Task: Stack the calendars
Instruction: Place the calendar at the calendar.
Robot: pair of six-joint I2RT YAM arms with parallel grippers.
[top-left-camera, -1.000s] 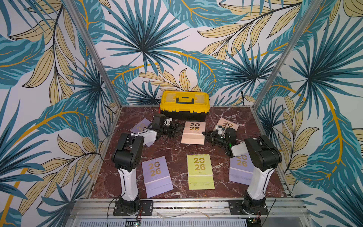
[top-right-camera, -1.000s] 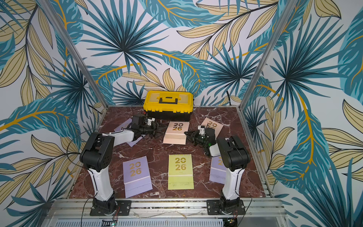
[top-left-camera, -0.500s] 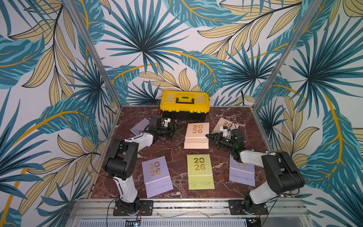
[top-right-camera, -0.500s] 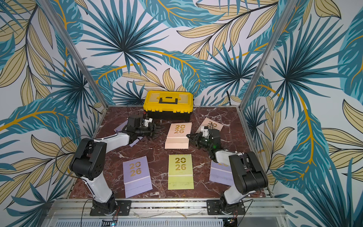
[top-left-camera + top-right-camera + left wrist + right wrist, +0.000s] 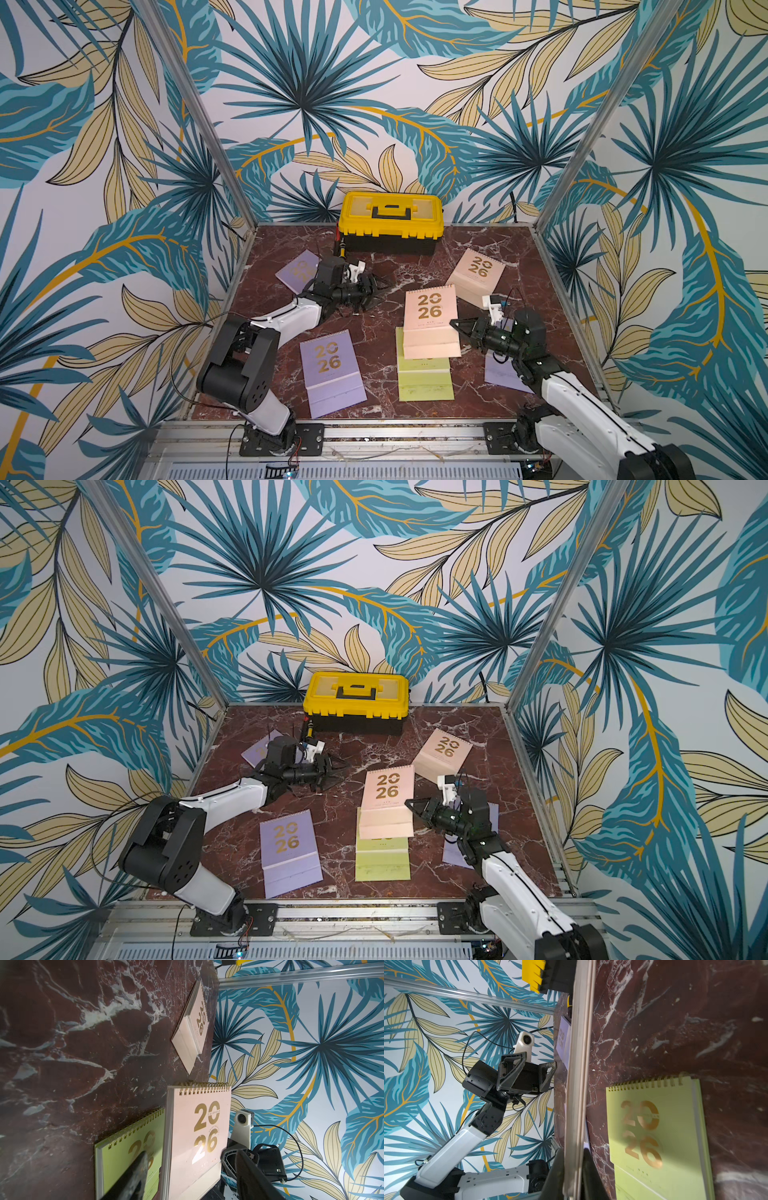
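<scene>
The peach-pink calendar will go down squarely on top of the lime green calendar [image 5: 428, 368] [image 5: 652, 1168] from my right gripper.
My right gripper [image 5: 456, 325] [image 5: 574, 1167] is shut on the side edge of a peach-pink calendar [image 5: 430, 320] [image 5: 199, 1136]. That calendar hangs above the far half of the lime green calendar [image 5: 424, 376] [image 5: 654, 1136], which lies flat. My left gripper [image 5: 380, 287] [image 5: 191, 1178] is open and empty, left of the held calendar. A lilac calendar [image 5: 332, 374] lies at the front left. Another lilac calendar [image 5: 297, 269] sits behind my left wrist. The last lilac calendar [image 5: 500, 374] is partly under my right arm. A second peach calendar [image 5: 478, 270] lies at the back right.
A yellow-and-black toolbox [image 5: 390, 224] stands against the back wall, in the middle. Metal frame posts [image 5: 582, 166] and patterned walls close in the marble table [image 5: 374, 345] on three sides. The arm bases sit on the front rail [image 5: 395, 432].
My right gripper has carried the peach-pink calendar from the middle of the table toward the front, over the green one. Both grippers have moved higher; the left gripper has also shifted over the table.
</scene>
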